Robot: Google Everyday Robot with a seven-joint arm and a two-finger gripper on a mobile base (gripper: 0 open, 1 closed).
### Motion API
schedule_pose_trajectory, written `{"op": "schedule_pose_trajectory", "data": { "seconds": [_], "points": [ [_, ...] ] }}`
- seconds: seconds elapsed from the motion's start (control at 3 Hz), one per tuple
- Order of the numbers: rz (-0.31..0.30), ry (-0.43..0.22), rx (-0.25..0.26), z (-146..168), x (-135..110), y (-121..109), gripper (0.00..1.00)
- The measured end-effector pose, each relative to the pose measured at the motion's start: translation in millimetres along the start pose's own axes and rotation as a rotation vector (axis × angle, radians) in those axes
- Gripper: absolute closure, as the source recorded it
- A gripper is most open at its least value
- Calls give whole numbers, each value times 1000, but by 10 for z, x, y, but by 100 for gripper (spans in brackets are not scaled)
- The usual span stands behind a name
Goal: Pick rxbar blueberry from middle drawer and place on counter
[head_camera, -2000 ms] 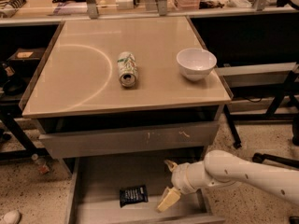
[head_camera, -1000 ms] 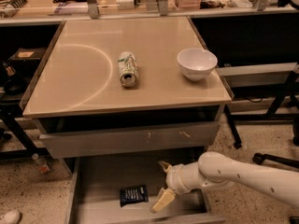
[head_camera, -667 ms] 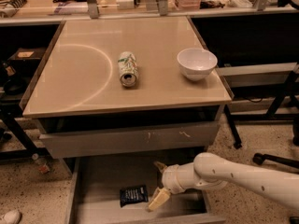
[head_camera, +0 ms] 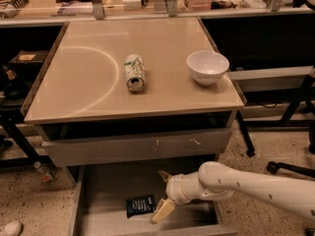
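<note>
The robot's gripper will close around the middle of the rxbar blueberry (head_camera: 140,205), with its fingers on the long sides of the bar.
The rxbar blueberry (head_camera: 141,205), a small dark wrapper, lies flat on the floor of the pulled-out middle drawer (head_camera: 106,188), near its front. My gripper (head_camera: 163,193) is inside the drawer just to the right of the bar, on the white arm reaching in from the right. It is open: one tan finger (head_camera: 162,211) is beside the bar's right edge and the other points toward the drawer's back. It holds nothing. The beige counter (head_camera: 83,90) with its white arc mark lies above.
A green-white drink can (head_camera: 134,72) lies on its side mid-counter and a white bowl (head_camera: 207,67) stands near the right edge. A closed drawer front (head_camera: 133,147) with white scratches overhangs the open drawer. Cluttered tables and black frames stand behind and at the sides.
My gripper has moved left inside the drawer, from the drawer's right part to right beside the bar. The bar, can and bowl have not moved.
</note>
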State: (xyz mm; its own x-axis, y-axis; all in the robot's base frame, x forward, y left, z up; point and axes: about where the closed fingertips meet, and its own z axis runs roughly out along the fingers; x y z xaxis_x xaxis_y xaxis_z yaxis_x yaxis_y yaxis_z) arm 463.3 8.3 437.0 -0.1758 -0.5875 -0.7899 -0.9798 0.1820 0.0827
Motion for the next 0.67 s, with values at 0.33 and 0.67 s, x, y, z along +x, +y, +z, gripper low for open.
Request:
{"op": "schedule_pose_trajectory", "data": {
  "seconds": [0.33, 0.67],
  "points": [
    [-29, -9, -3, 262, 53, -108, 0],
    [-28, -9, -4, 266, 55, -107, 0]
  ]
}}
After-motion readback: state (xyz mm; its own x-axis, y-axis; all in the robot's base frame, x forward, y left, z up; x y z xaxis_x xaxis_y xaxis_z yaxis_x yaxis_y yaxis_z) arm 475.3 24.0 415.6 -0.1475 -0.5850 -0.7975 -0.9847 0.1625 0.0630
